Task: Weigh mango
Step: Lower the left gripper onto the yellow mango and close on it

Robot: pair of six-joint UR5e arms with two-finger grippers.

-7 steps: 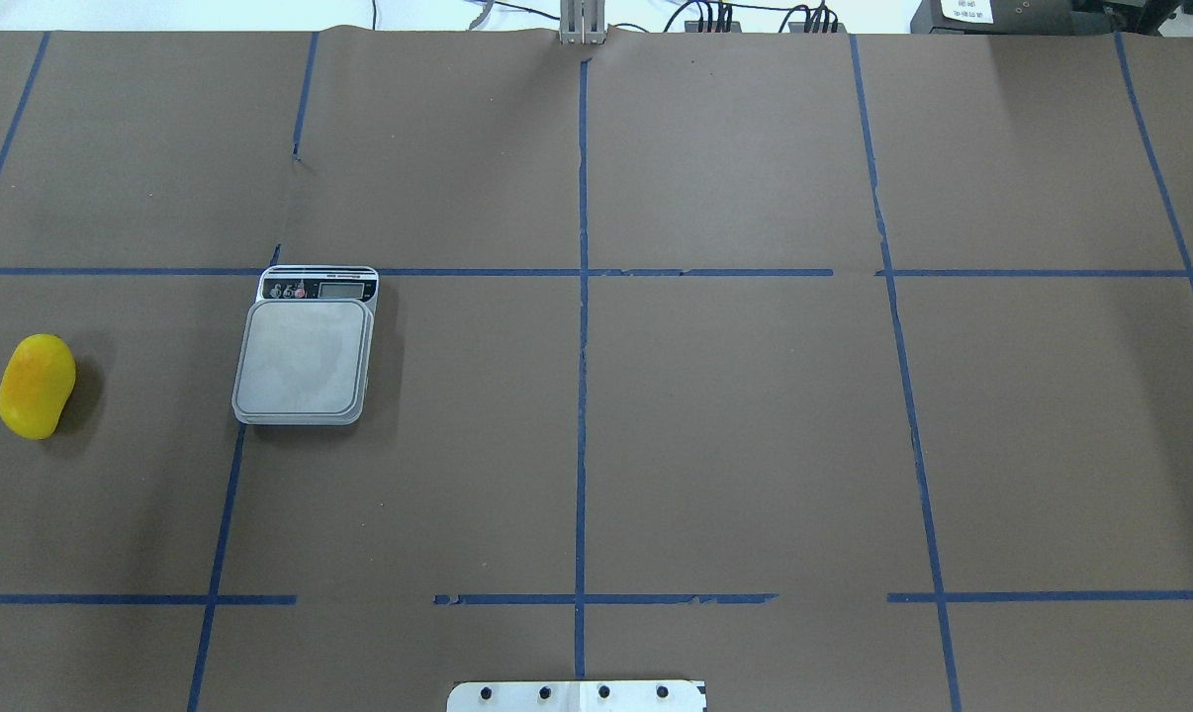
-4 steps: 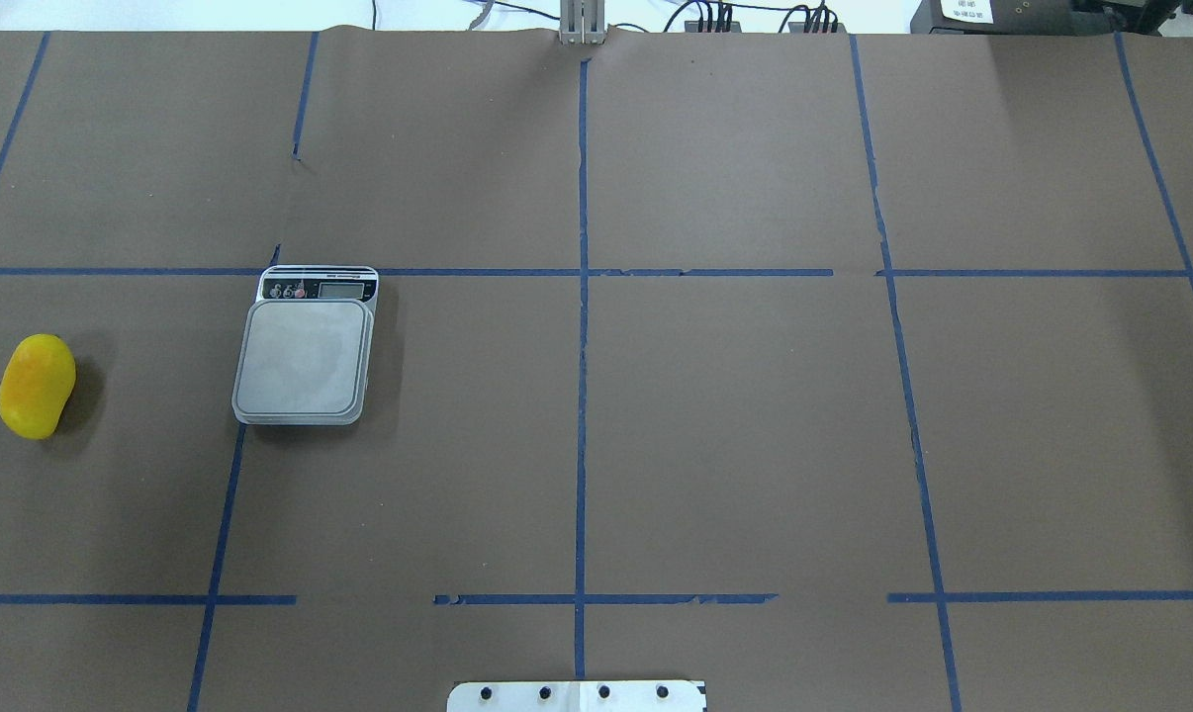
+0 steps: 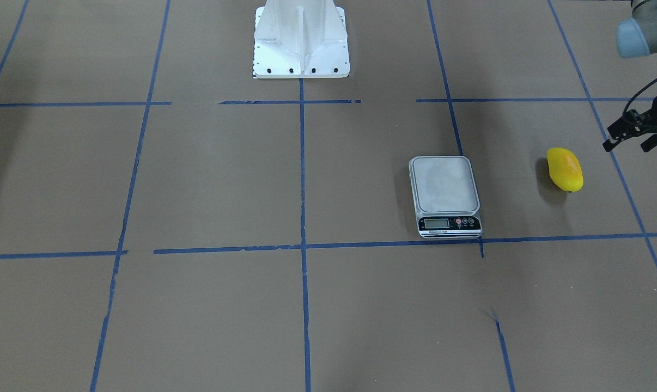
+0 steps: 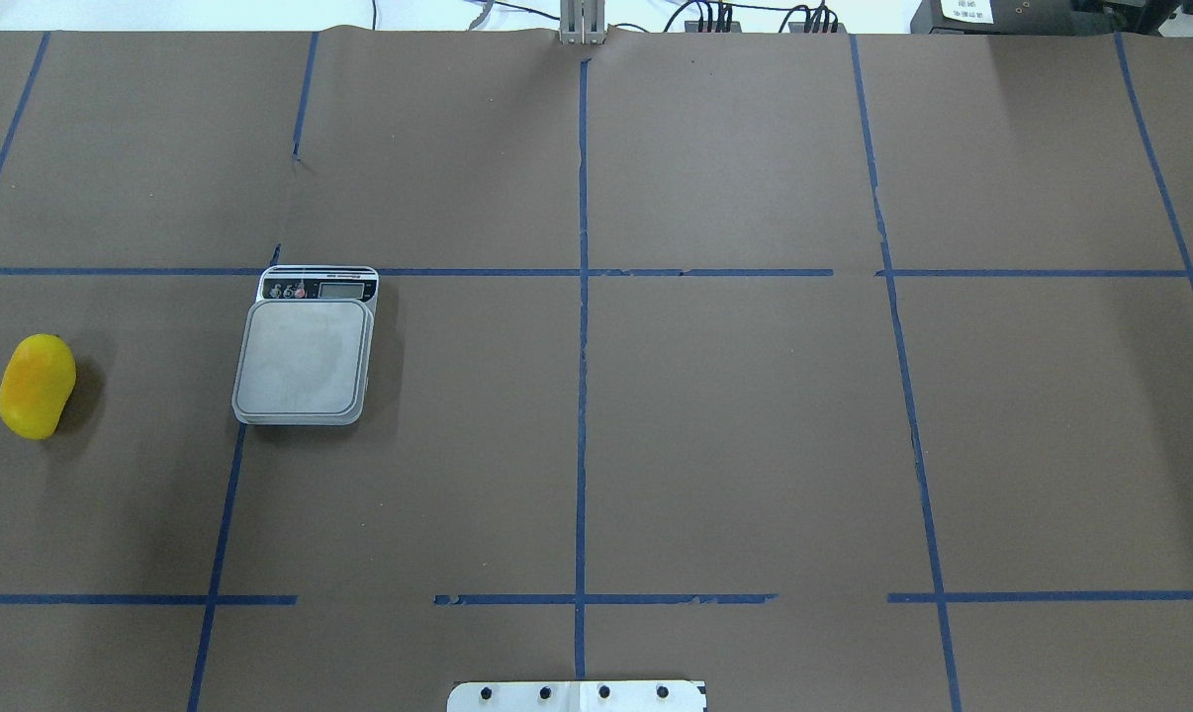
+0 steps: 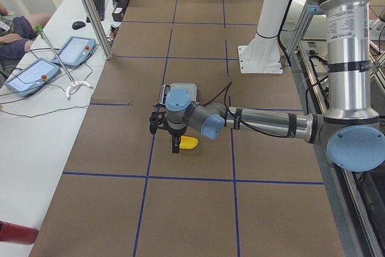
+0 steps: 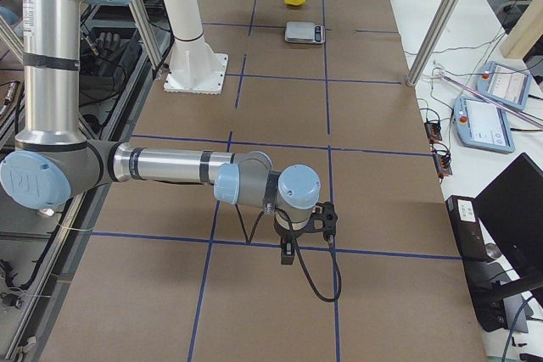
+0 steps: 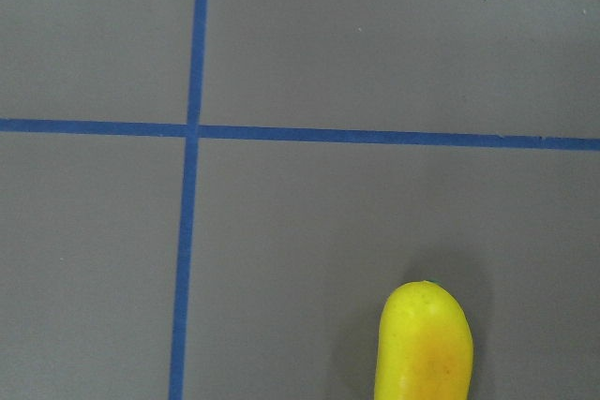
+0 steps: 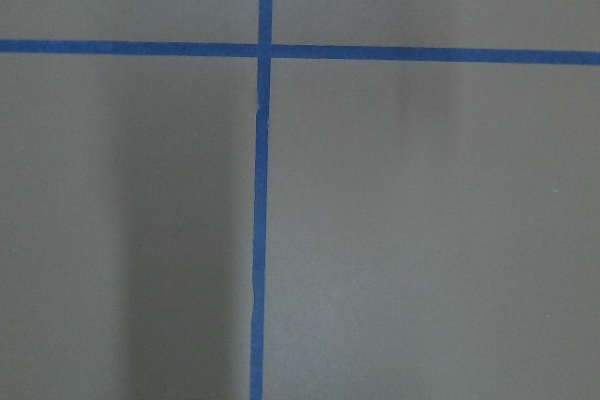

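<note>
Next, my left gripper goes to the mango's middle (image 3: pixel 564 166) (image 7: pixel 424 367) and closes there, with one finger on each of the mango's long sides.
The mango (image 4: pixel 36 386) lies on the brown table at the far left of the overhead view. It also shows in the front view (image 3: pixel 565 170) and at the bottom of the left wrist view (image 7: pixel 425 344). The scale (image 4: pixel 305 358) stands to its right with a bare steel platform (image 3: pixel 444 185). My left gripper (image 3: pixel 628 146) hovers just beside the mango on the side away from the scale, its two black fingers apart and empty. In the left side view it (image 5: pixel 175 147) hangs over the mango (image 5: pixel 190 142). My right gripper (image 6: pixel 288 252) is far off over bare table, and I cannot tell its state.
Blue tape lines divide the brown table cover into squares. The white robot base plate (image 3: pixel 301 38) stands at the table's middle edge. Teach pendants (image 5: pixel 30 73) lie on the side bench beyond the table.
</note>
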